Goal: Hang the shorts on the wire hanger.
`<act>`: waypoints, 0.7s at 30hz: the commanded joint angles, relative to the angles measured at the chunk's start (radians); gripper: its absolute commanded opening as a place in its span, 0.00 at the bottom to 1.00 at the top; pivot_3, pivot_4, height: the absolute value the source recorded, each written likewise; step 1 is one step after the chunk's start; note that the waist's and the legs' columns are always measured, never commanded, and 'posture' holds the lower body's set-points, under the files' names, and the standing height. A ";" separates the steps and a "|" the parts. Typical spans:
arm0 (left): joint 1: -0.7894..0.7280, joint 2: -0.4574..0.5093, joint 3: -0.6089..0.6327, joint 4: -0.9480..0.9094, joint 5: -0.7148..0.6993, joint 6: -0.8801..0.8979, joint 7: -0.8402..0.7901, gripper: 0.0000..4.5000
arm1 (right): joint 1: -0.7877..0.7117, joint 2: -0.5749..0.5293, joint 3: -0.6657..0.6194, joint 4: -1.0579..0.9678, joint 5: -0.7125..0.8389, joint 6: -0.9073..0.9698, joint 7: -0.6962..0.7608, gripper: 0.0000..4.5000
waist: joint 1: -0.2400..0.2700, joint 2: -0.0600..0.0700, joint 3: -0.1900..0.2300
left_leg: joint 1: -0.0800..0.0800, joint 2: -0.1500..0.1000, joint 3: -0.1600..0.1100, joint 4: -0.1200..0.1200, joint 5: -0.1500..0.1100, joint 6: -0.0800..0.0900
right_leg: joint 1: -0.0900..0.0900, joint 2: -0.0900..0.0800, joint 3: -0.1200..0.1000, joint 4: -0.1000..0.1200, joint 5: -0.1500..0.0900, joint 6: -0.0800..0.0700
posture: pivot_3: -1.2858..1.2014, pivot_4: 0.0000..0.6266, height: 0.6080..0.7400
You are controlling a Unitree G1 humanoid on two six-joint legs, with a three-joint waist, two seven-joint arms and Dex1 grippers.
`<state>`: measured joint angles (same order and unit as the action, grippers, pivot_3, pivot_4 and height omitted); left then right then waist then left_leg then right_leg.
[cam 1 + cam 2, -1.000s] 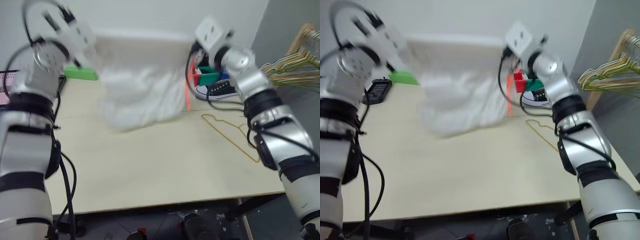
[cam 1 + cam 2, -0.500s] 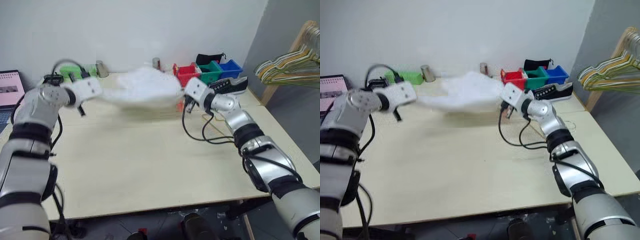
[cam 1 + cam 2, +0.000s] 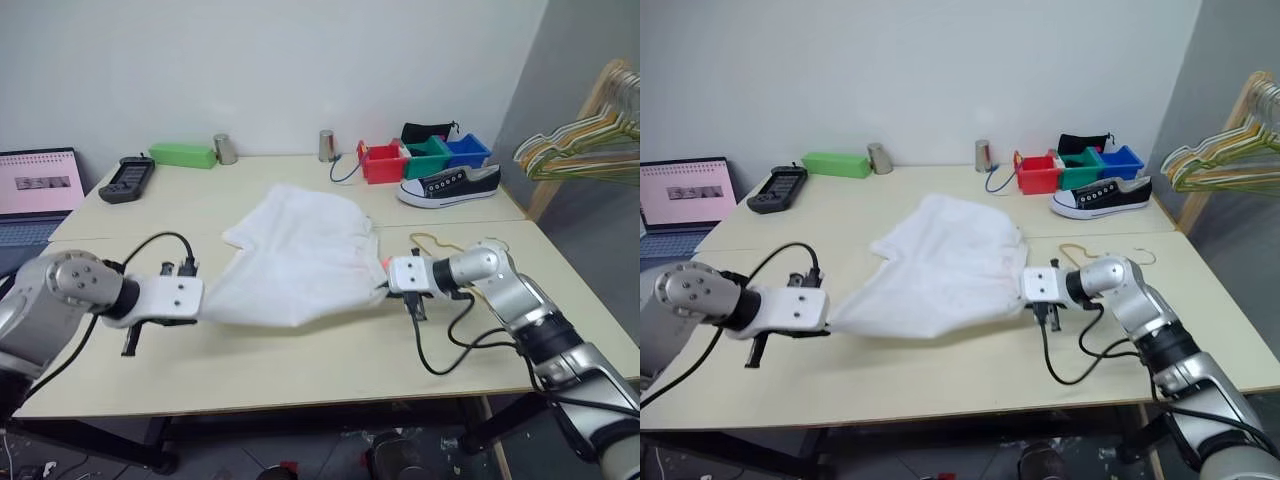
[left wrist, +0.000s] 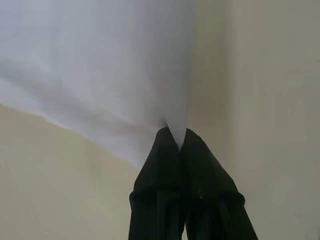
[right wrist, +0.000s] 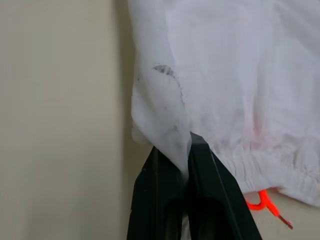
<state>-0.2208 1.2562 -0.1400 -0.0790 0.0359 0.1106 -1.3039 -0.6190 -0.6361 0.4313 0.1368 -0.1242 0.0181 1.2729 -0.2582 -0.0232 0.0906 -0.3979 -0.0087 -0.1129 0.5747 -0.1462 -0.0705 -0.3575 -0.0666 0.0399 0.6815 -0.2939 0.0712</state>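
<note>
The corner of the white shorts, which lie spread on the light table, will be let go by my left gripper on the bare table (image 3: pixel 207 390), at a spot close to the table's front edge.
The white shorts (image 3: pixel 297 258) lie spread on the light table (image 3: pixel 300 350), stretched between my two grippers. My left gripper (image 3: pixel 203 300) is shut on the cloth's near-left corner; the left wrist view shows its fingers (image 4: pixel 165 150) pinched on white cloth. At the shorts' right end my right gripper (image 3: pixel 386 285) is shut on the edge, close to the gathered waistband and the orange drawstring (image 5: pixel 265 202). The thin wire hanger (image 3: pixel 1072 250) lies flat on the table just behind my right arm, which partly hides it.
Along the back edge stand a green box (image 3: pixel 183 155), a black device (image 3: pixel 127 178), two metal cans (image 3: pixel 226 149), and red, green and blue bins (image 3: pixel 420 155), with a sneaker (image 3: pixel 450 185) in front of them. A laptop (image 3: pixel 40 185) is far left. A wooden rack with several hangers (image 3: pixel 585 135) stands at the right.
Both arms swung down from head height to the table. The shorts, held up in the air before, now lie partly on the table, their near edge still held up between the grippers.
</note>
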 commanded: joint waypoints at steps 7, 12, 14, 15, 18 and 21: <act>0.162 0.012 0.061 -0.130 -0.047 0.025 -0.010 0.00 | 0.102 -0.056 -0.002 -0.294 0.072 0.232 0.074 0.00 | 0.007 0.000 0.000 | 0.000 0.001 0.004 0.000 0.003 0.005 | 0.000 0.003 0.000 0.000 0.000 0.000 | 0.44 0.03 1.00; 0.174 0.008 0.056 -0.157 -0.045 0.040 -0.009 0.00 | 0.143 -0.097 0.001 -0.388 0.115 0.320 0.119 0.00 | 0.011 0.000 0.000 | -0.001 0.002 0.004 0.000 0.003 0.005 | -0.001 0.005 -0.002 0.000 -0.002 -0.005 | 0.44 0.04 1.00; 0.168 0.003 0.049 -0.161 -0.041 0.046 -0.008 0.00 | 0.158 -0.118 0.006 -0.423 0.138 0.350 0.146 0.00 | 0.011 0.000 0.000 | -0.001 0.003 0.004 0.000 0.003 0.004 | -0.001 0.006 -0.002 0.000 -0.003 -0.005 | 0.44 0.04 1.00; 0.165 0.002 0.047 -0.166 -0.042 0.050 -0.009 0.00 | 0.169 -0.132 0.010 -0.444 0.153 0.365 0.160 0.00 | 0.011 0.000 0.000 | -0.001 0.003 0.004 0.000 0.002 0.004 | -0.001 0.006 -0.002 -0.001 -0.003 -0.006 | 0.44 0.04 1.00; 0.167 0.002 0.044 -0.180 -0.046 0.061 -0.016 0.00 | 0.185 -0.150 0.018 -0.466 0.166 0.386 0.169 0.00 | 0.010 0.000 0.001 | -0.001 0.003 0.004 0.000 0.002 0.003 | -0.001 0.006 -0.002 -0.001 -0.003 -0.006 | 0.44 0.05 1.00; 0.172 0.002 0.045 -0.182 -0.047 0.062 -0.023 0.00 | 0.187 -0.148 0.025 -0.463 0.179 0.413 0.167 0.00 | 0.008 0.000 0.001 | -0.001 0.003 0.004 0.000 -0.001 -0.002 | -0.001 0.006 -0.002 -0.001 -0.003 -0.006 | 0.44 0.05 1.00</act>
<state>-0.0416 1.2536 -0.1129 -0.2420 -0.0020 0.1696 -1.3214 -0.4241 -0.7775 0.4572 -0.3002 0.0284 0.4115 1.4338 -0.2501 -0.0231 0.0913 -0.3983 -0.0056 -0.1084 0.5748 -0.1478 -0.0727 -0.3587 -0.0609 0.0381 0.6807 -0.2971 0.0652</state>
